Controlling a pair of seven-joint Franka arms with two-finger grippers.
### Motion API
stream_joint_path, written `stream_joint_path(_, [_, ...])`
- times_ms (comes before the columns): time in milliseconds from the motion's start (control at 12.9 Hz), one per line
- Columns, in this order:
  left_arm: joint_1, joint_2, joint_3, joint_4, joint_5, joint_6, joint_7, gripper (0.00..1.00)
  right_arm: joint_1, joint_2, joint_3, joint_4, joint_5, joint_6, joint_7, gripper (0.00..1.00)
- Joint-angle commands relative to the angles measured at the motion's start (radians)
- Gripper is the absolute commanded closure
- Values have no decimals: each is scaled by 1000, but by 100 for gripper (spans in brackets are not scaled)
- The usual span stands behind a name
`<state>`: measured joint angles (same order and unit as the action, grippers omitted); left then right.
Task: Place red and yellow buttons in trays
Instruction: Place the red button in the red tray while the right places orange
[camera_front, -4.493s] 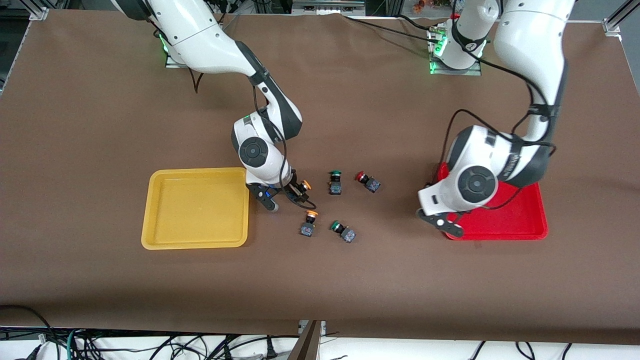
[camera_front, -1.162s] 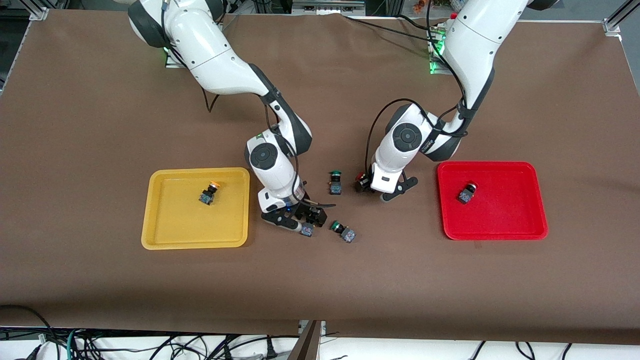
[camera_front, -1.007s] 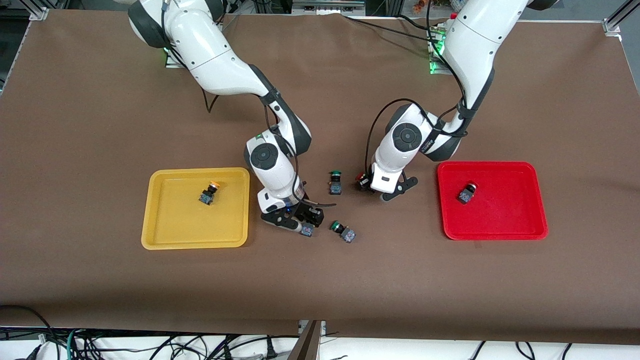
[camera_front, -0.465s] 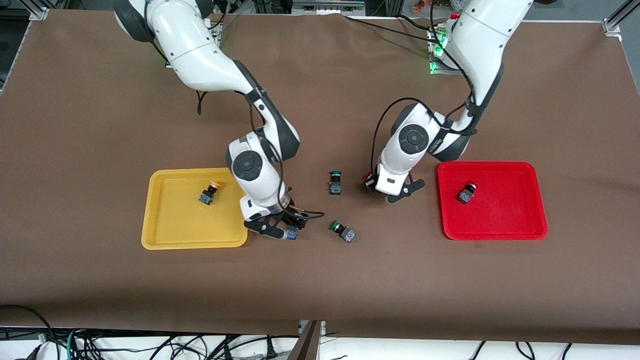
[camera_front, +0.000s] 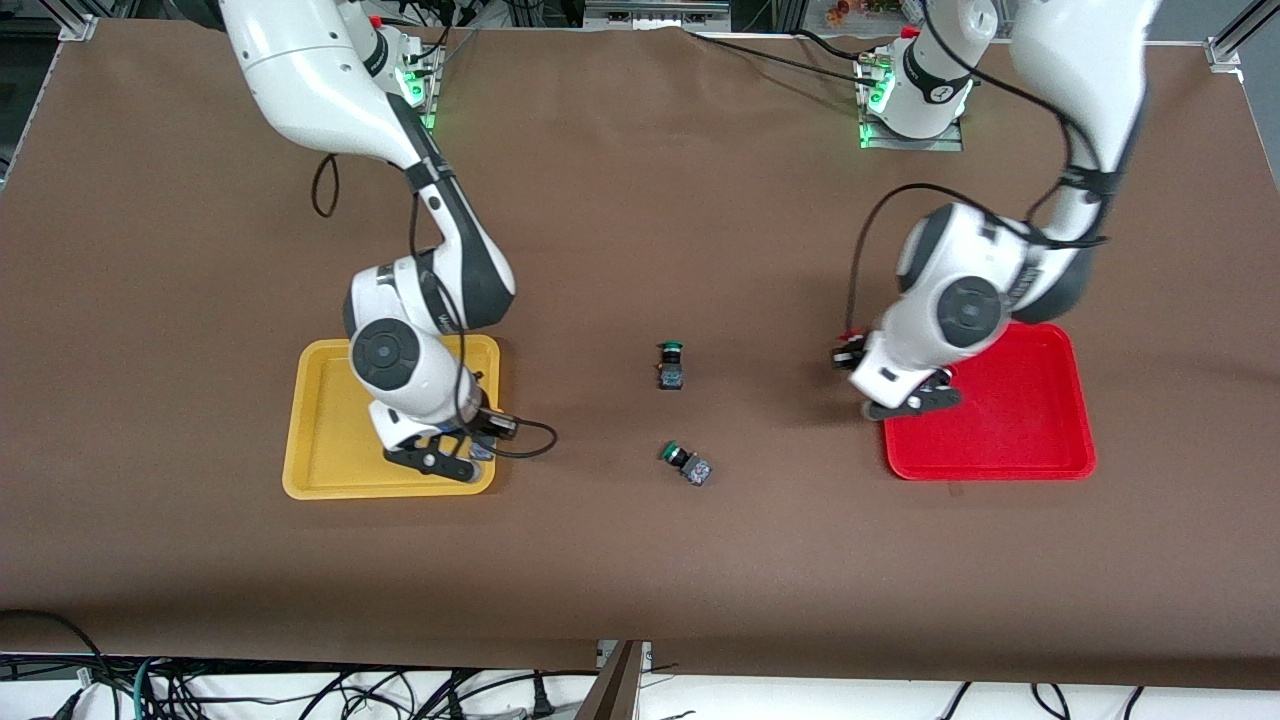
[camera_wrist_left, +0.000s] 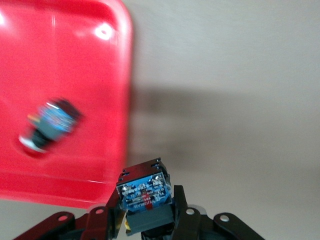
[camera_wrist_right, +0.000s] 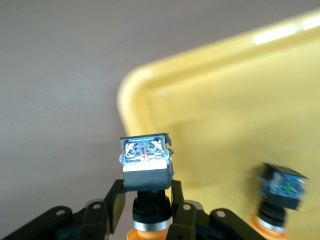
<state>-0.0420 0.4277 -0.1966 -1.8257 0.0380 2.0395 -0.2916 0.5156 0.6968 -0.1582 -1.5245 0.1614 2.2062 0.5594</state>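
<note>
My left gripper has a red button, now well above the table, to put down. It will let go of it in the red tray (camera_front: 1002, 439), near the middle of the tray's front rim.
My right gripper (camera_front: 478, 449) is shut on a yellow button (camera_wrist_right: 145, 165) and holds it over the corner of the yellow tray (camera_front: 320, 440) nearest the table's middle; the tray also shows in the right wrist view (camera_wrist_right: 225, 100). A second yellow button (camera_wrist_right: 280, 192) lies in that tray, hidden by the arm in the front view. My left gripper (camera_front: 850, 358) is shut on a red button (camera_wrist_left: 145, 190) well above the table beside the rim of the red tray (camera_front: 1020, 440). Another red button (camera_wrist_left: 47, 125) lies in the red tray (camera_wrist_left: 75, 60).
Two green-capped buttons lie on the brown table between the trays, one (camera_front: 670, 365) farther from the front camera and one (camera_front: 686, 463) nearer. Cables trail from both wrists.
My right gripper lifted the yellow button off the table and carried it over the yellow tray's corner. My left gripper carried the red button toward the red tray's rim.
</note>
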Motion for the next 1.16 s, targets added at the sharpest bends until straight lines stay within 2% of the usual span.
stream_joint_path(0, [114,9,-9,42,2,-44,383,83,15,-125,2,-297,-5,165,-16,84])
stream_joint_path(77, [126,16,0,43,32,-42,457,80,17,-128,2,-348,-5,226,-18,75])
stream_joint_path(155, [140,20,18,42,125,-41,515,80,15,-125,2,-371,-5,263,-19,62])
stream_joint_path(310, [192,34,19,45,270,-29,615,80,15,-126,2,-364,-5,262,-22,13])
stream_joint_path(387, [205,49,19,43,307,25,678,80,15,-129,0,-355,-3,260,-29,3])
stream_joint_path(620, [243,147,20,43,439,265,857,80,15,-184,-21,-321,-3,158,-30,2])
stream_joint_path(697, [261,164,20,42,448,304,890,80,15,-207,-38,-284,-3,77,-30,2])
stream_joint_path(775, [261,174,20,43,448,311,911,74,15,-233,-49,-254,-5,-1,-30,1])
stream_joint_path(852, [249,180,20,48,451,311,913,53,15,-270,-53,-252,-5,-57,-53,1])
stream_joint_path(930, [232,178,20,51,451,309,913,1,14,-308,-64,-253,-3,-89,-81,1])
stream_joint_path(1085, [232,171,17,54,451,306,939,0,14,-394,-86,-255,-3,-195,-110,1])
